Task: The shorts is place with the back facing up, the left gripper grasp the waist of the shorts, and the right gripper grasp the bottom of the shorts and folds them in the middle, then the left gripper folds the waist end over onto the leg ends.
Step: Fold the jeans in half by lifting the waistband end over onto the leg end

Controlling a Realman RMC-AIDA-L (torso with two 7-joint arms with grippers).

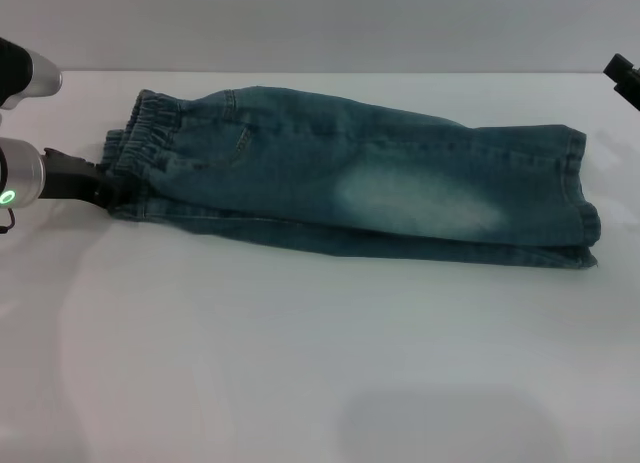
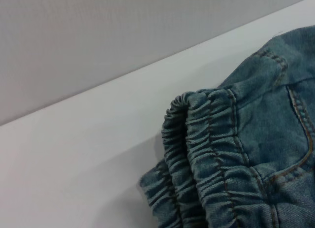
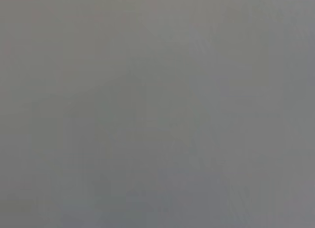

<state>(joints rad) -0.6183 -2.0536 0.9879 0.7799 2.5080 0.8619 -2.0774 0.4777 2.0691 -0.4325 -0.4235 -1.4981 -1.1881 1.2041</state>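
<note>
I need to next move my right gripper to the faded patch [image 1: 400, 178] at the middle of the jeans and close it there, beside where the waist folds over.
The jeans [image 1: 350, 178] lie on the white table [image 1: 300, 363], folded lengthwise into one long strip of faded blue-green denim. One front pocket [image 1: 225, 143] faces up. The waist of the jeans [image 1: 140, 143] points left and the bottom of the jeans [image 1: 582, 188] points right, with the hems stacked. My left gripper [image 1: 108, 193] sits at the near corner of the waist, its black jaws closed into the ruched band. The left wrist view shows the gathered waist [image 2: 206, 154] close up. My right gripper [image 1: 625, 78] hangs at the far right edge, apart from the jeans.
Bare white tabletop stretches in front of the jeans, and a narrow strip of it [image 2: 74, 164] runs behind them to the grey wall [image 1: 320, 23]. The right wrist view shows only plain grey.
</note>
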